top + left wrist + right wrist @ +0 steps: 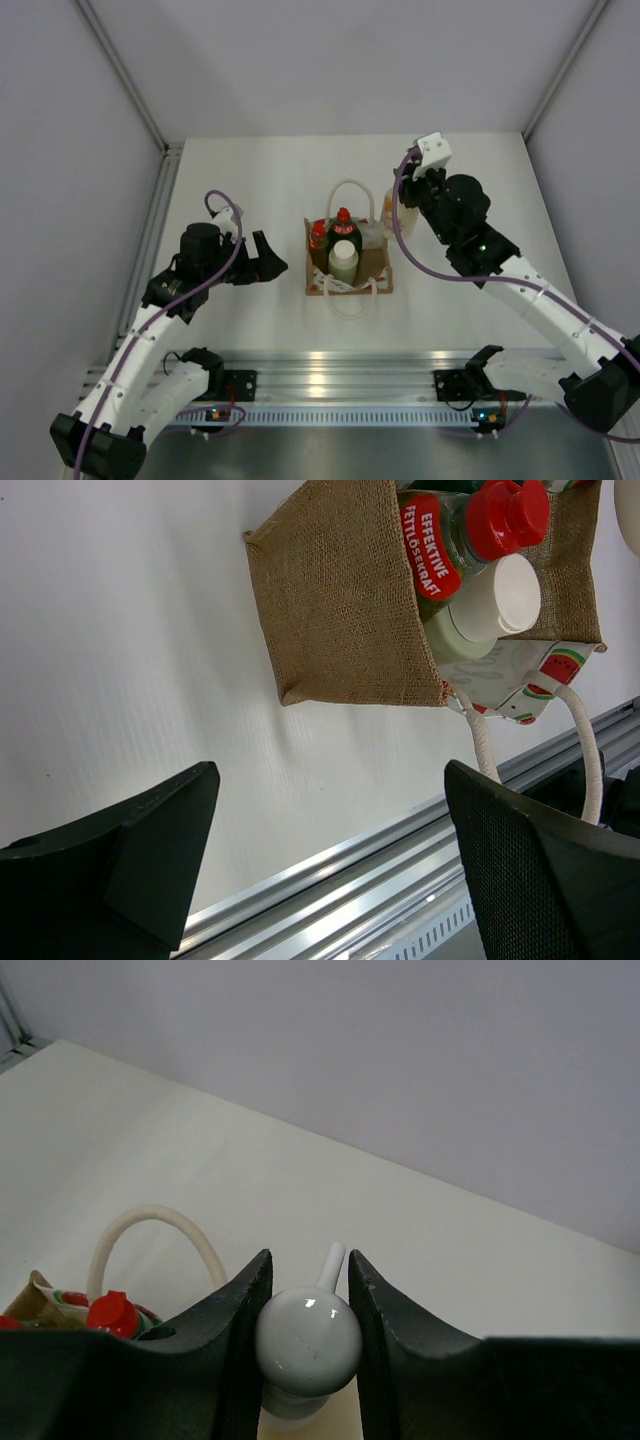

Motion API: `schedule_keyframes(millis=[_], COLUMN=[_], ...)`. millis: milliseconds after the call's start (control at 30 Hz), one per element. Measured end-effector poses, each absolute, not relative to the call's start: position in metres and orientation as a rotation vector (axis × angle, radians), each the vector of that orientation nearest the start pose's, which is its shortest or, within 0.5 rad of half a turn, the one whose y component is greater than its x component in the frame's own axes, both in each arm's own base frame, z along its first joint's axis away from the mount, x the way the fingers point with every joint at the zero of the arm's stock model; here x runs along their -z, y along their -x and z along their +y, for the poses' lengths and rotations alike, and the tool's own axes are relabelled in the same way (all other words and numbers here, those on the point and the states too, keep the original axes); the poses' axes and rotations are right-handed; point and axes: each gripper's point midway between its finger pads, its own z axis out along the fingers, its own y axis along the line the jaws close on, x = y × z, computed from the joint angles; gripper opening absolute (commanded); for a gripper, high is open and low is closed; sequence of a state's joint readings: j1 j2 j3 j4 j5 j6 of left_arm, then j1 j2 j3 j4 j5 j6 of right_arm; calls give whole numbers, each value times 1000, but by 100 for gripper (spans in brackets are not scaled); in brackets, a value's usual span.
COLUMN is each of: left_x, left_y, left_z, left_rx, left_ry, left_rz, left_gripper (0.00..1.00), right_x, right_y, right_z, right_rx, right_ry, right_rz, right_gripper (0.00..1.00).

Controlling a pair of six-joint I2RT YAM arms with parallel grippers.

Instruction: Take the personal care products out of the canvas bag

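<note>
Next, my right gripper sets the cream bottle free on the bare table (445, 215), in the space between the canvas bag and the table's right edge.
The canvas bag (368, 268) stands upright mid-table and also shows in the left wrist view (340, 600). In it are the pale cylindrical bottle (343, 258) (495, 600), the dark green bottle with red cap (343, 222) (505, 515) and the slim red-labelled bottle (318, 238). My right gripper (404, 207) (308, 1260) is shut on the round white cap (308, 1345) of the cream bottle (391, 214), at the bag's far right corner. My left gripper (270, 262) (335, 850) is open and empty, just left of the bag.
An aluminium rail (330, 365) (400, 860) runs along the table's near edge. Grey walls close in the back and both sides. The bag's cream loop handles (350, 190) (585, 750) stick out at its far and near sides.
</note>
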State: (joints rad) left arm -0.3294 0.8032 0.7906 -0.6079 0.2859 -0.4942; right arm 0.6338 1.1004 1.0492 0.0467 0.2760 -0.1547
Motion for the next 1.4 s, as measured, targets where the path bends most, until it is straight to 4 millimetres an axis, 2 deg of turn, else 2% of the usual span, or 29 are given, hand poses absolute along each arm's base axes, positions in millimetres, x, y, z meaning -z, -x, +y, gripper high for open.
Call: schedule_keyframes(millis=[733,867,1067,1400], left_x=[-193,-193,-193,-195], left_y=[-218,-218,-218,-217], left_z=[-147,-147,-147,-147], left_rx=[766,766,766,768], left_ry=[19,19,19,16], left_rz=[2271,2271,2271,2261], left_gripper=[98,98,98,98], right_x=[-344,-323,-286,-227], right_y=[-382,-391,-420,-464], right_z=[95,86,64,31], right_rx=[59,91,148,220], right_ry=[197,187,161,116], right_rz=[1572,1599,1675,1706], right_gripper=[0,0,0,0])
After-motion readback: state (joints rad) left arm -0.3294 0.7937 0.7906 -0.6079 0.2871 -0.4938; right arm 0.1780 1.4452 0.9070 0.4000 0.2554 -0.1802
